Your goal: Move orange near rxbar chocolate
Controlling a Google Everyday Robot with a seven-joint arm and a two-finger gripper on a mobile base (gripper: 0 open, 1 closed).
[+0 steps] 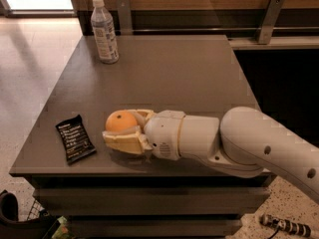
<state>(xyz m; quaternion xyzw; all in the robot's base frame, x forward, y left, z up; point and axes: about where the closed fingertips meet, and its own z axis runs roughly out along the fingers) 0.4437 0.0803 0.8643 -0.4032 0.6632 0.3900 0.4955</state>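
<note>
My gripper is to release the orange on the grey table (105, 136). The orange will sit close beside the rxbar chocolate, on the white arm's side. The orange is now held low over the table.
The orange (120, 121) is a small round fruit held between the cream fingers of my gripper (121, 128). The gripper is shut on it, low over the grey table (164, 73) near the front edge. The rxbar chocolate (75, 138), a flat black wrapper with white text, lies on the table at the front left, a short way left of the orange. The white arm reaches in from the right.
A clear water bottle (104, 31) with a white label stands at the table's back left. A wooden wall and metal brackets (269, 18) run behind the table. The floor lies to the left, and a dark bag (15, 218) sits at the lower left.
</note>
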